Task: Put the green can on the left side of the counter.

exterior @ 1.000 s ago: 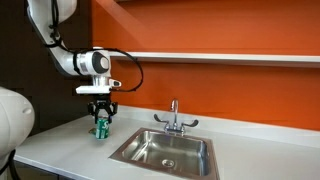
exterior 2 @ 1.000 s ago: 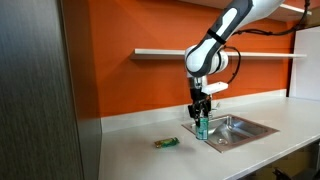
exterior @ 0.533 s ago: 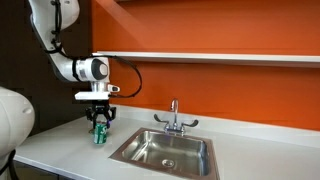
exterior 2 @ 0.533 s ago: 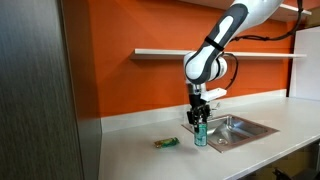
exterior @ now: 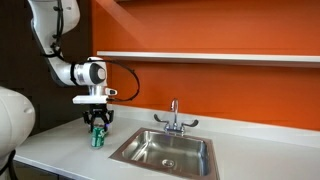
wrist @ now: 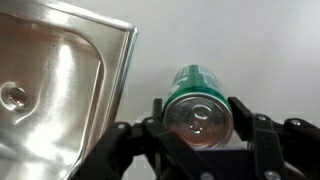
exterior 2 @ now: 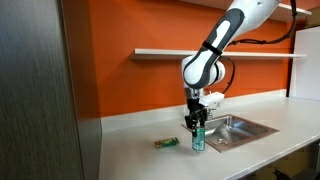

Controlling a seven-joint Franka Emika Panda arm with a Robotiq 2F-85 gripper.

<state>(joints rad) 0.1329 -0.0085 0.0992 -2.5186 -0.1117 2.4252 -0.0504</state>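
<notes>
Next, I let go of the green can with my gripper on the pale counter (exterior: 97, 150) (wrist: 194, 82) beside the sink's edge.
The green can (exterior: 98, 137) stands upright at the pale grey-white counter (exterior: 60, 150), just beside the sink's edge; it also shows in an exterior view (exterior 2: 198, 140) and from above in the wrist view (wrist: 198, 112), silvery top up. My gripper (exterior: 98, 124) is shut on the can, a finger on each side (wrist: 198, 118). It shows too in an exterior view (exterior 2: 198, 124). Whether the can's base touches the counter I cannot tell.
The stainless steel sink (exterior: 165, 152) (wrist: 55, 90) with a chrome faucet (exterior: 174, 115) lies right next to the can. A flat green item (exterior 2: 166, 144) lies on the counter near it. A white wall shelf (exterior: 210, 57) runs above.
My gripper has carried the can lower toward the counter, and slightly sideways, away from the sink.
</notes>
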